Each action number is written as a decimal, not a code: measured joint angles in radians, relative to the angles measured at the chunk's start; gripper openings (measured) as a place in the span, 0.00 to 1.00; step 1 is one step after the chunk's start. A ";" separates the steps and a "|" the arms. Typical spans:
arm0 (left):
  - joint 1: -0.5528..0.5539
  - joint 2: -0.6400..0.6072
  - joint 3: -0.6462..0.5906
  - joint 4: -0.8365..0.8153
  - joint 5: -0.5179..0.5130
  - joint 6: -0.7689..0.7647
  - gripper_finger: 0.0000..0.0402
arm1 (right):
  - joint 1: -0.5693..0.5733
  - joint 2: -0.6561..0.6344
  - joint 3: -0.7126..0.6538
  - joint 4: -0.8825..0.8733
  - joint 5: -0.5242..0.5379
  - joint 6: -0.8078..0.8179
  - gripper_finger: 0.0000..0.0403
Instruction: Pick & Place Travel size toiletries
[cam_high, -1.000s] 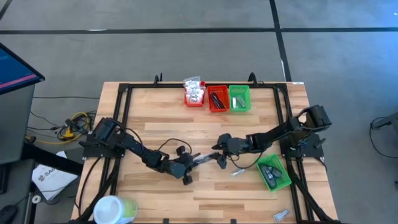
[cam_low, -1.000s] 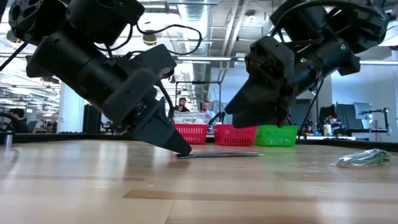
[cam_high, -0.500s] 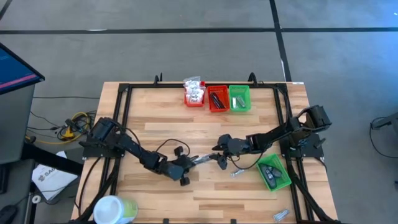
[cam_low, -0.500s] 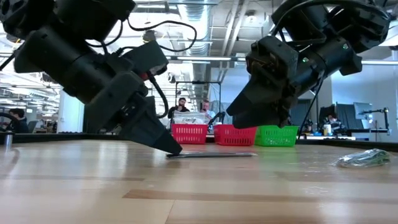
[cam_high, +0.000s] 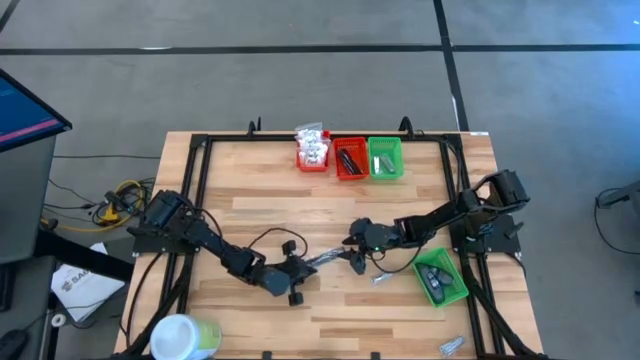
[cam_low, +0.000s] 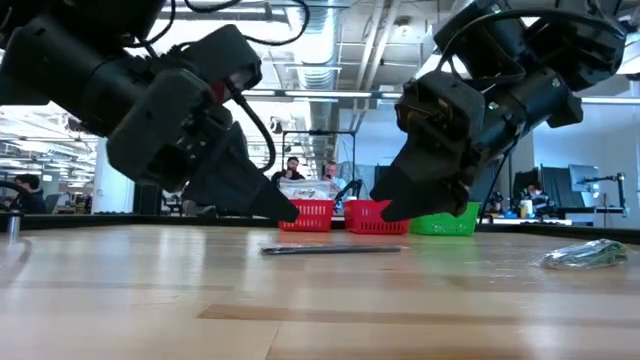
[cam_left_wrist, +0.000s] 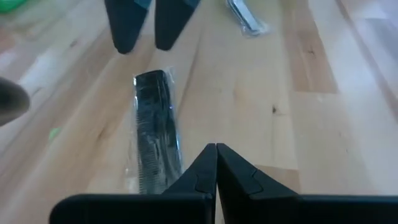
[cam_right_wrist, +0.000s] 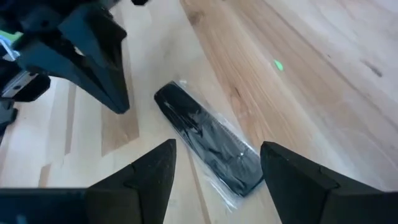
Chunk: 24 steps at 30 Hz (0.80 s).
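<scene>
My right gripper will next grab the black comb in its clear packet, closing on the comb's middle (cam_high: 325, 257) (cam_right_wrist: 209, 138) across its long sides.
A black comb in a clear crinkly packet (cam_low: 330, 250) lies flat on the wooden table, also seen in the high view (cam_high: 325, 259). My left gripper (cam_left_wrist: 216, 146) is shut and hangs just above the table, beside the comb's left end (cam_low: 268, 251), without touching it. My right gripper (cam_right_wrist: 217, 146) is open above the comb's right end, its fingers (cam_right_wrist: 146, 177) either side of the packet and clear of it. In the low view both sets of fingertips stand above the comb.
Two red bins (cam_high: 313, 152) (cam_high: 349, 158) and a green bin (cam_high: 385, 158) stand at the far edge. Another green bin (cam_high: 440, 277) sits near the right arm's base, a silvery packet (cam_high: 380, 278) beside it. A white-and-green tub (cam_high: 185, 335) stands at the near left corner.
My left gripper, whose shut tips rested on the comb's left end at the table, has drawn back toward the table's left and near edge and risen off the surface. The comb has slid a little to the left and lies free. My right gripper has sunk slightly.
</scene>
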 joint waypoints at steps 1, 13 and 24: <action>0.002 0.000 0.000 -0.002 0.009 -0.002 0.00 | 0.000 -0.001 0.001 0.000 0.000 -0.016 0.56; 0.012 0.008 -0.004 -0.023 0.052 -0.051 0.00 | 0.000 -0.001 0.001 0.018 0.000 -0.091 0.56; 0.030 0.004 -0.086 0.004 0.043 -0.157 0.00 | -0.008 -0.001 0.001 0.016 -0.009 -0.085 0.56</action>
